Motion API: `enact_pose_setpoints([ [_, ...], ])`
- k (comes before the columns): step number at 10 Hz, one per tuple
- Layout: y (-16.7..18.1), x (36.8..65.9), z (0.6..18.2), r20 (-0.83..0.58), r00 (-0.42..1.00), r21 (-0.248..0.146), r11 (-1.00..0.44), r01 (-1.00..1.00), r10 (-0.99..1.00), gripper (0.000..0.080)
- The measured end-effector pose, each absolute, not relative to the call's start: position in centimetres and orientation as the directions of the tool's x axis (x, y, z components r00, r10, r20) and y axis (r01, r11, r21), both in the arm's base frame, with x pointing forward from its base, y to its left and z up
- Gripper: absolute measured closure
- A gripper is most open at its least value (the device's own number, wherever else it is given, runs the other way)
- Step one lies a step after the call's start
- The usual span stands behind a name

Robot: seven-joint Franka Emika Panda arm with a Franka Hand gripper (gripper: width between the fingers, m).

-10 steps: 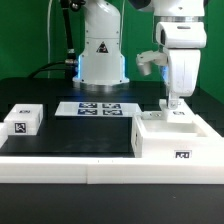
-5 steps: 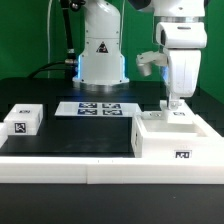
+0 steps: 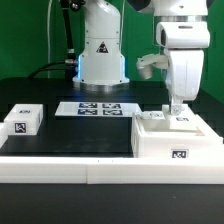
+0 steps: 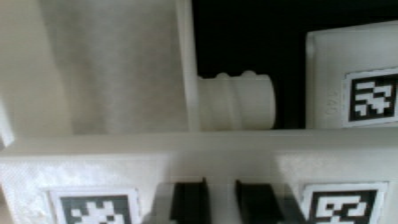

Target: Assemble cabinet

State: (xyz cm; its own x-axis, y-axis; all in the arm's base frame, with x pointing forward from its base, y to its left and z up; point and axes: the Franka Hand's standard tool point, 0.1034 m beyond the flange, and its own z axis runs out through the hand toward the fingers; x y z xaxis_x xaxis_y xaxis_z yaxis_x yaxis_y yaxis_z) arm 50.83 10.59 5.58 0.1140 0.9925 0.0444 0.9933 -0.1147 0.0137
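Note:
I need to use my gripper to set the white tagged panel down and let go of it on the end of the cabinet's top opposite the small block (image 3: 186, 126).
The cabinet (image 3: 170, 140), a big white box with square tags, stands at the front on the exterior view's right. My gripper (image 3: 174, 107) reaches straight down onto its rear top edge, between two top tags. In the wrist view the two dark fingers (image 4: 187, 200) stand close together at my gripper (image 4: 222, 200), with a thin white strip of the cabinet (image 4: 107, 120) between them. A ribbed white peg (image 4: 240, 100) sticks out from the cabinet's wall over the black table.
A small white tagged block (image 3: 22, 120) lies at the exterior view's left. The marker board (image 3: 98, 108) lies behind the middle, before the robot base (image 3: 100, 55). A low white wall (image 3: 70, 165) runs along the front. Another white tagged face (image 4: 356, 85) shows beside the peg.
The cabinet has turned slightly with the gripper on it. The small block and marker board have not moved.

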Motion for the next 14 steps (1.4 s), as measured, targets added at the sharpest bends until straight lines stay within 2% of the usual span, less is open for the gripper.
enact_pose_setpoints([
  [4, 10.6, 51.2, 5.6, 0.045, 0.114, 0.015, -0.115, 0.993, 0.992, 0.0729],
  [9, 10.1, 55.5, 5.5, 0.044, 0.117, 0.015, -0.118, 0.993, 0.992, 0.0729],
  [12, 9.9, 57.1, 5.5, 0.053, 0.113, 0.034, -0.115, 0.993, 0.992, 0.0729],
  [14, 9.9, 57.1, 5.5, 0.053, 0.113, 0.034, -0.115, 0.993, 0.992, 0.0728],
])
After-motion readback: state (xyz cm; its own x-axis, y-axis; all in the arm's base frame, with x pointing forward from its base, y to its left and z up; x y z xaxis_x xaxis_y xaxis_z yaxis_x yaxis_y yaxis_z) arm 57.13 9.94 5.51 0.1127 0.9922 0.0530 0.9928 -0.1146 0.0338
